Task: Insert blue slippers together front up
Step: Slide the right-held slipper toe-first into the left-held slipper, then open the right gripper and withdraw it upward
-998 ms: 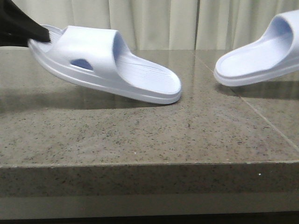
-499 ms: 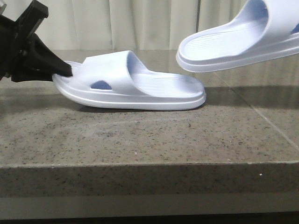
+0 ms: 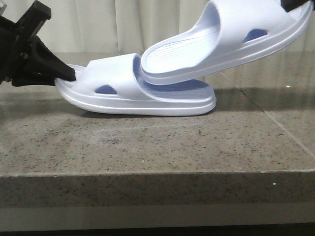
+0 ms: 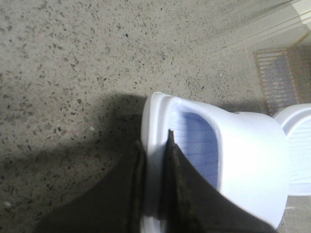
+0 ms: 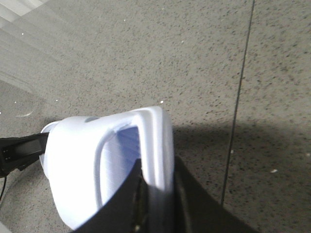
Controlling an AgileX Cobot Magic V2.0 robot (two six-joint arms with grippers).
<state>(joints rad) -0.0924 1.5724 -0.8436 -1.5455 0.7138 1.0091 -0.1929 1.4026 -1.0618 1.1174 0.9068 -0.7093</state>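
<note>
Next, I release the tilted slipper, now hanging over the flat slipper, from my right gripper on the flat slipper's footbed [image 3: 189,75], its heel end inside the flat slipper's strap opening.
Two pale blue slippers show. One slipper [image 3: 123,93] lies flat on the stone table [image 3: 147,142], with its strap at the left. My left gripper [image 3: 66,74] is shut on its strap-end rim, which the left wrist view [image 4: 154,138] shows as a rim pinched between the fingers. The other slipper [image 3: 231,39] hangs tilted in the air. Its low heel end sits over the first slipper's footbed, close to the strap opening. My right gripper [image 3: 297,4] is shut on its raised strap-end rim, as the right wrist view [image 5: 158,162] shows.
The table's front edge [image 3: 157,172] runs across the front view, with a tile seam [image 3: 275,128] at the right. Pale curtains [image 3: 147,24] hang behind. A ribbed reflection [image 4: 277,77] lies on the table in the left wrist view.
The left slipper came down flat onto the table and has stayed still since. The right slipper moved left and slightly higher, and its heel end now overlaps the left slipper's footbed.
</note>
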